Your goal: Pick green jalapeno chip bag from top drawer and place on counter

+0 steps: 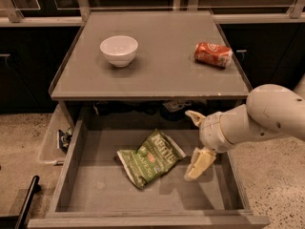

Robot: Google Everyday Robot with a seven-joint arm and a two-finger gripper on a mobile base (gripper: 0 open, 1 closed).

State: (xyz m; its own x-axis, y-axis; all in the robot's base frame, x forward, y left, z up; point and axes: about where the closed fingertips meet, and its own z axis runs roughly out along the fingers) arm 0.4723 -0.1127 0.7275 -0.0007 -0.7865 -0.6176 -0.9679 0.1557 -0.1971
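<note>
Next, I close on the near end (168, 152) of the green jalapeno chip bag, with my fingers pointing toward the clear side bin.
The green jalapeno chip bag (150, 158) lies flat on the bottom of the open top drawer (95, 187), near its middle. My gripper (195, 142) hangs over the right part of the drawer, just right of the bag and apart from it. Its two cream fingers are spread open, one up near the drawer's back (194, 117) and one lower (199, 164), with nothing between them. The gray counter (162, 75) spans the cabinet top above the drawer.
A white bowl (118, 50) stands on the counter's left and a crushed red can (212, 55) lies on its right. A small clear side bin (55, 140) hangs left of the drawer. A dark bar (26, 202) shows at the lower left over the speckled floor.
</note>
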